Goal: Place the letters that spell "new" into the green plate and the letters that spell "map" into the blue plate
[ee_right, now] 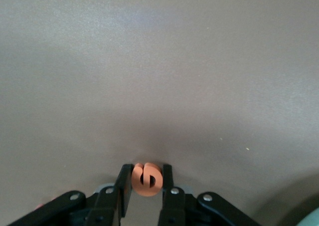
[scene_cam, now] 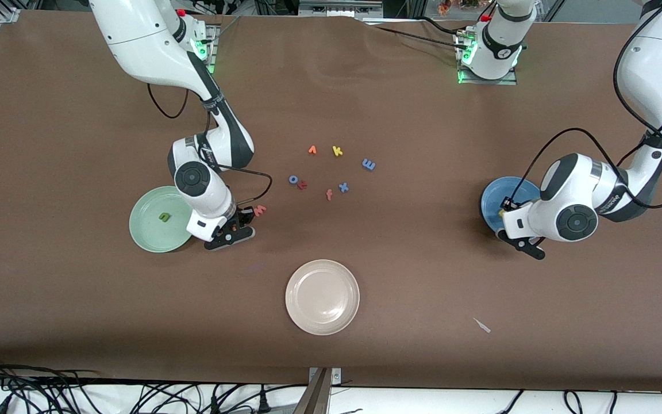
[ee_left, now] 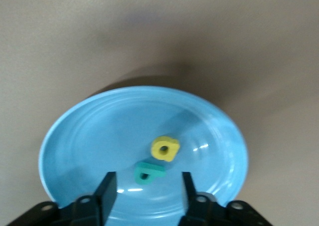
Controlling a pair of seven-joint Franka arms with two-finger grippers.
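Observation:
Next, my right gripper releases the orange e in the green plate [scene_cam: 169, 226], next to the olive n.
My right gripper [scene_cam: 243, 226] is low at the table beside the green plate [scene_cam: 146, 230], shut on the orange e [ee_right: 145, 179]. The olive n [scene_cam: 164, 217] lies in that plate. The salmon w [scene_cam: 260, 210] rests on the table just off the right gripper's fingertips. My left gripper [ee_left: 148, 177] hangs open over the blue plate [ee_left: 89, 136], which holds the yellow p [ee_left: 165, 148] and the teal a [ee_left: 148, 171]. In the front view the left gripper [scene_cam: 523, 244] sits at the blue plate's [scene_cam: 495, 198] nearer rim. The blue m [scene_cam: 368, 164] lies mid-table.
Loose letters lie mid-table: an orange angular one [scene_cam: 312, 150], a yellow k [scene_cam: 337, 151], a blue o [scene_cam: 293, 179], a red-orange one [scene_cam: 302, 185], a pink f [scene_cam: 328, 195], a blue x [scene_cam: 343, 187]. A beige plate [scene_cam: 322, 296] sits nearer the camera.

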